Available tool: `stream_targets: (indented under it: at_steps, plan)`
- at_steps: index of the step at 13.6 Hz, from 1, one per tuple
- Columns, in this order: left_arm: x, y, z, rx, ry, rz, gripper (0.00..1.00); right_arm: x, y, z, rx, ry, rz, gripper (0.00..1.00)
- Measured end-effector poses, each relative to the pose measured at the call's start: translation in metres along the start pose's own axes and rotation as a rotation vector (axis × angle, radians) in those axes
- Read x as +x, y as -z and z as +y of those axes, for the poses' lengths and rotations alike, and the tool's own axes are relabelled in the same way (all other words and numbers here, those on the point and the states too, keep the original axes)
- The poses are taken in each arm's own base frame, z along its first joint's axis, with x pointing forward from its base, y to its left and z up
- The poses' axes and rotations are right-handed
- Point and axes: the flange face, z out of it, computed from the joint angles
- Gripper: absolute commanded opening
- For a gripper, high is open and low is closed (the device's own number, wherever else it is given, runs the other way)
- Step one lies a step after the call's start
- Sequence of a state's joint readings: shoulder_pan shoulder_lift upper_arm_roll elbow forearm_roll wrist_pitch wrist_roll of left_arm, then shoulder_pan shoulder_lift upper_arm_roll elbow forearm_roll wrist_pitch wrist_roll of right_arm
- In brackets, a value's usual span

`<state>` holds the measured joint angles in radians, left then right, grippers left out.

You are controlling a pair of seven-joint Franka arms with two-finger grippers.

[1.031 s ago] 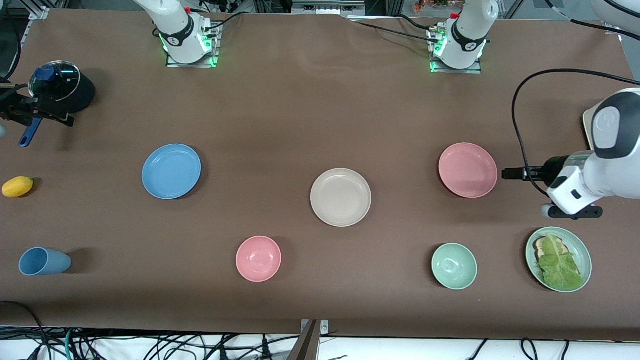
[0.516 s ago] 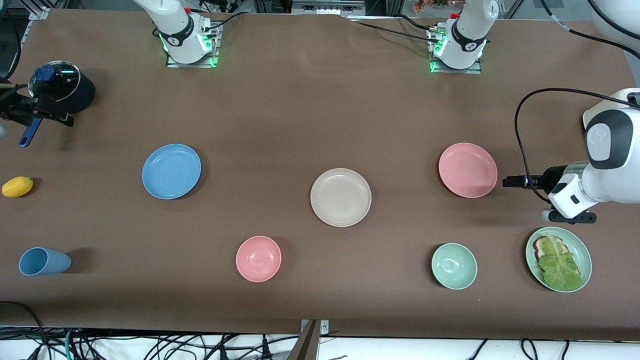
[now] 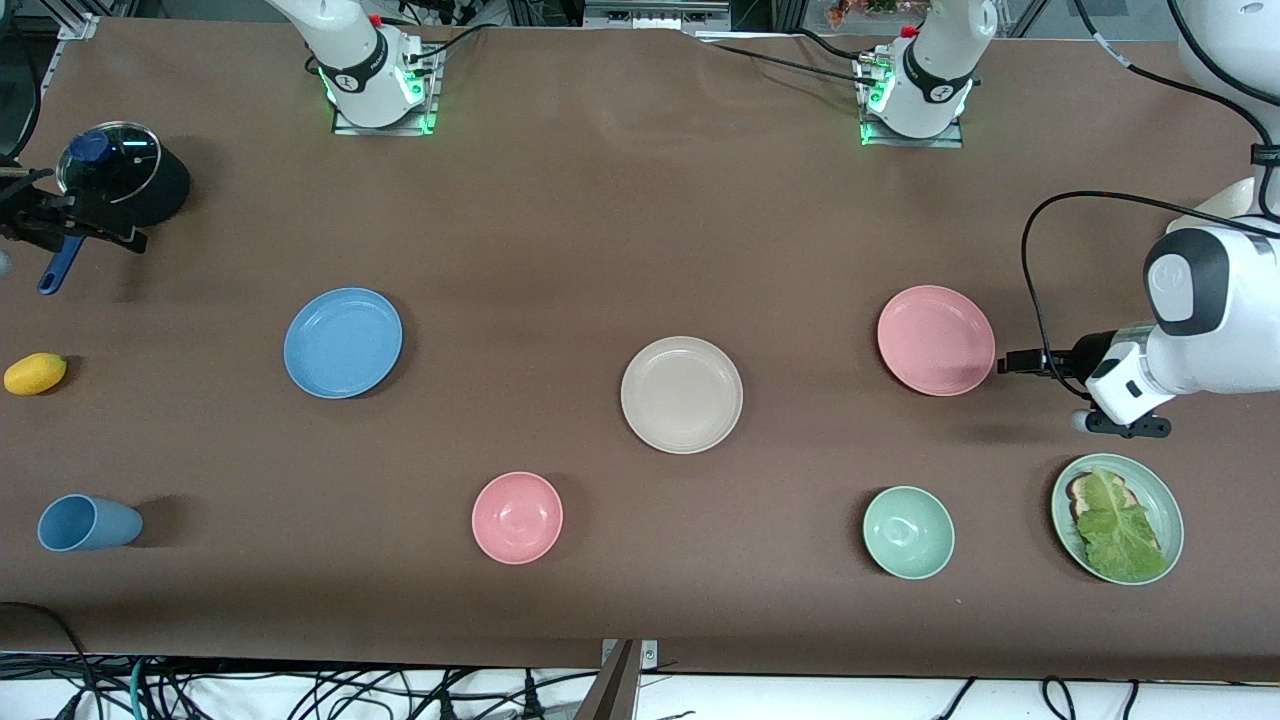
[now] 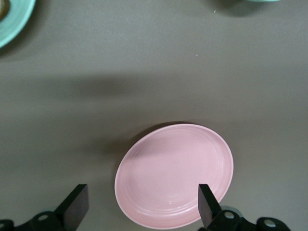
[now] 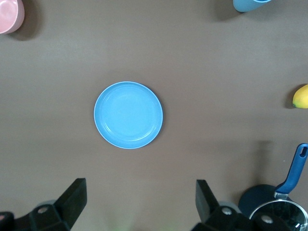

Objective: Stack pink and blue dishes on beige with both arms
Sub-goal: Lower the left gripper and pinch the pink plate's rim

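Next, my left gripper grips the pink plate's rim (image 3: 992,355) (image 4: 116,191) on the side that is farthest away from the beige plate.
The pink plate (image 3: 936,340) lies toward the left arm's end of the table, the beige plate (image 3: 681,394) in the middle, and the blue plate (image 3: 343,343) toward the right arm's end. My left gripper (image 3: 1010,362) hangs low beside the pink plate's rim. In the left wrist view the left gripper (image 4: 142,208) is open, its fingers spanning one side of the pink plate (image 4: 174,175). My right gripper (image 3: 100,232) waits by the pot. In its wrist view the right gripper (image 5: 139,199) is open and holds nothing, with the blue plate (image 5: 128,114) well apart from it.
A pink bowl (image 3: 517,517), a green bowl (image 3: 908,532), a green plate with lettuce (image 3: 1158,500) and a blue cup (image 3: 88,522) lie nearer the front camera. A yellow fruit (image 3: 35,372) and a lidded dark pot (image 3: 122,185) sit at the right arm's end.
The left arm's wrist has swung toward the pink plate, and its gripper has edged closer to the rim. The right arm and all the dishes have stayed still.
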<state>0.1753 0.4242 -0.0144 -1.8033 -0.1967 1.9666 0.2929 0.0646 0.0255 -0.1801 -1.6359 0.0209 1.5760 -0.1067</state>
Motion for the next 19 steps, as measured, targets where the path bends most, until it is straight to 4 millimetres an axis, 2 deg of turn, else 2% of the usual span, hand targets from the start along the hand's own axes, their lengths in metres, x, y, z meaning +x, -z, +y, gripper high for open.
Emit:
stream_targets:
  at_steps: [4, 6, 19]
  plan:
    - [-0.020, -0.030, -0.033, -0.027, -0.038, 0.044, 1.00, -0.001, -0.001, 0.000, 0.001, -0.001, -0.006, 1.00]
    - [-0.027, -0.045, -0.041, -0.028, -0.062, 0.069, 1.00, -0.001, -0.001, 0.000, 0.001, -0.001, -0.007, 1.00]
    - [-0.055, -0.107, -0.040, -0.013, -0.117, 0.162, 1.00, -0.001, -0.001, 0.001, 0.001, -0.002, -0.008, 1.00]
